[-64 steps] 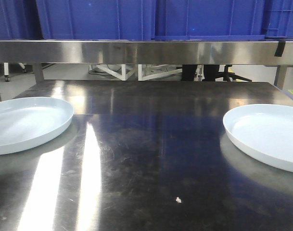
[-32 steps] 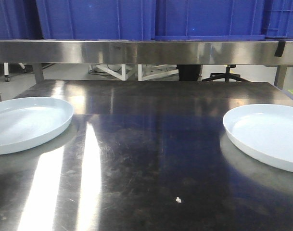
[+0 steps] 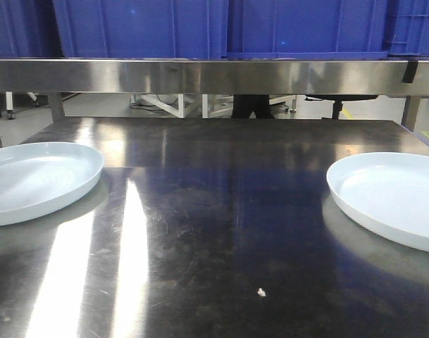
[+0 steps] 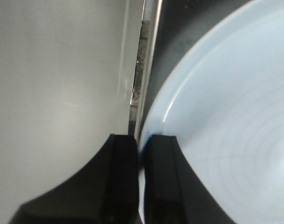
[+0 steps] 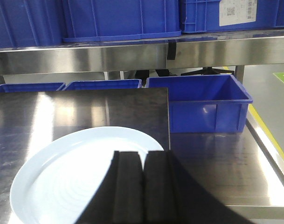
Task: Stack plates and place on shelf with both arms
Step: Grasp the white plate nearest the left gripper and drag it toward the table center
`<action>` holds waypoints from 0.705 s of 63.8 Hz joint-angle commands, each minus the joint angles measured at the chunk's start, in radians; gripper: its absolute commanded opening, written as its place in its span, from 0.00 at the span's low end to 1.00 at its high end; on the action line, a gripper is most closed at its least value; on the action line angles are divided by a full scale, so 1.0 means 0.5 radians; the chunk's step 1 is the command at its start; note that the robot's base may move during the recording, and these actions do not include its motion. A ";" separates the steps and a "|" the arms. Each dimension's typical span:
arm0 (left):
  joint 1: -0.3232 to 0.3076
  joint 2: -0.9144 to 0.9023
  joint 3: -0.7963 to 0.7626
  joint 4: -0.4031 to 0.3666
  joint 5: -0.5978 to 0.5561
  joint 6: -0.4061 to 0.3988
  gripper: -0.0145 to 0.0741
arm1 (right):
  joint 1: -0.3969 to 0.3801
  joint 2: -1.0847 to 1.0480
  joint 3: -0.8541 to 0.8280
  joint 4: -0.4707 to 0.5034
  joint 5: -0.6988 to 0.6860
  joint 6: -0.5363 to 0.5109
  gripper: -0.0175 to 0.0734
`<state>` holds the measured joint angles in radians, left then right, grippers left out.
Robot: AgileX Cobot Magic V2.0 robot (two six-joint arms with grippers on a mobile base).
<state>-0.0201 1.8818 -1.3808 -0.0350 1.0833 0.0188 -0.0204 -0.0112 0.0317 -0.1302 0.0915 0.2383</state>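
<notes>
My left gripper is going to let go of its plate on the open middle of the steel table (image 3: 194, 189), next to the other plate.
Two pale bluish-white plates lie on the steel table, one at the left edge (image 3: 31, 179) and one at the right edge (image 3: 394, 197); neither arm shows in the front view. In the left wrist view my left gripper (image 4: 142, 140) is shut on the left plate's (image 4: 225, 116) rim, one finger inside and one outside. My right gripper (image 5: 142, 154) hovers over the near side of the right plate (image 5: 62, 172), fingers shut together with nothing between them. The shelf (image 3: 214, 76) is a steel ledge across the back, above the table.
Blue crates (image 3: 144, 28) fill the shelf top. A blue bin (image 5: 202, 102) stands just right of the table, with more blue bins (image 5: 102, 85) behind its far edge. A small white crumb (image 3: 260, 291) lies near the table's front.
The left plate has slid a little to the left. The right plate has not moved. Someone's legs pass behind the table under the shelf.
</notes>
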 commanded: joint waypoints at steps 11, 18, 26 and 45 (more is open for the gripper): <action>0.003 -0.103 -0.136 -0.304 0.110 0.175 0.26 | -0.003 -0.023 -0.005 -0.017 -0.167 -0.012 0.25; 0.003 -0.113 -0.230 -0.469 0.174 0.226 0.26 | -0.003 -0.023 -0.005 -0.017 -0.167 -0.012 0.25; -0.020 -0.134 -0.297 -0.640 0.203 0.236 0.26 | -0.003 -0.023 -0.005 -0.017 -0.167 -0.012 0.25; -0.316 -0.137 -0.310 -0.985 0.027 0.239 0.26 | -0.003 -0.023 -0.005 -0.017 -0.167 -0.012 0.25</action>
<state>-0.1290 1.8691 -1.5041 -0.4246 1.1426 0.1385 -0.0204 -0.0112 0.0317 -0.1302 0.0915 0.2383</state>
